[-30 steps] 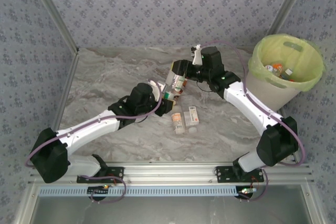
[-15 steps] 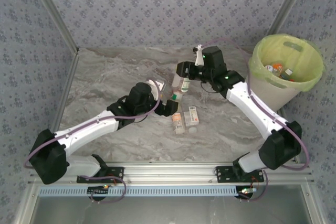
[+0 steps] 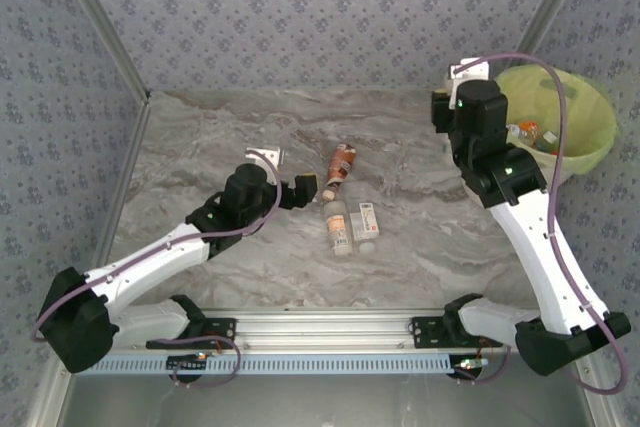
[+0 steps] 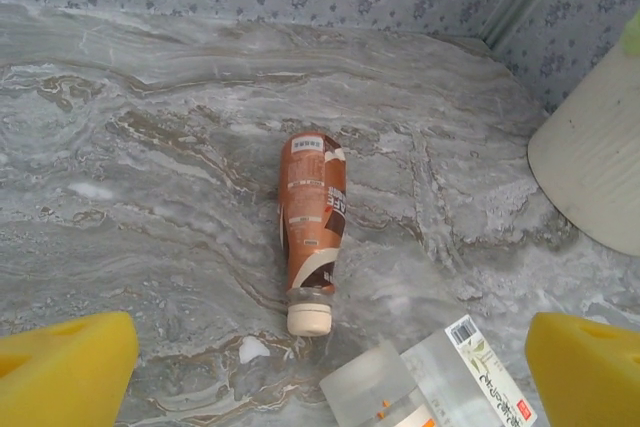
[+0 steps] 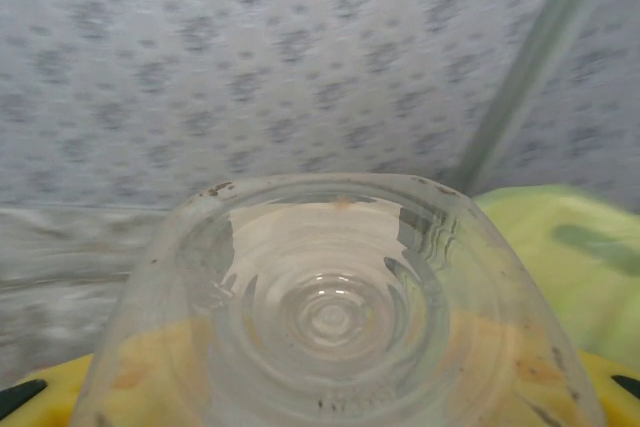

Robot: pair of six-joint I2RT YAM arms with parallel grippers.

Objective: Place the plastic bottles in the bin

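Observation:
Next, my right gripper lets go of the clear bottle inside the bin's lime-green bag (image 3: 549, 124), next to the bottle with the orange label.
My right gripper (image 3: 446, 115) is raised beside the bin (image 3: 590, 152), shut on a clear plastic bottle (image 5: 335, 317) whose round base faces the right wrist camera. The bin's lime-green bag (image 5: 570, 257) lies just behind it. Several bottles (image 3: 525, 132) lie inside the bin. My left gripper (image 3: 303, 190) hangs open and empty over the table, its yellow pads (image 4: 60, 367) wide apart. Ahead of it lies a brown-labelled bottle (image 4: 312, 217) with a white cap. A clear bottle (image 4: 440, 387) lies between the pads. Two clear bottles (image 3: 337, 227) (image 3: 366, 222) lie side by side.
The bin's off-white wall (image 4: 600, 157) stands at the right of the marble table (image 3: 200, 147). Patterned walls enclose the back and sides. A metal rail (image 3: 320, 332) runs along the near edge.
The left gripper opened and let go of the bottle both grippers held. The right arm swung right and up to the bin with it. The left arm drew back to the left.

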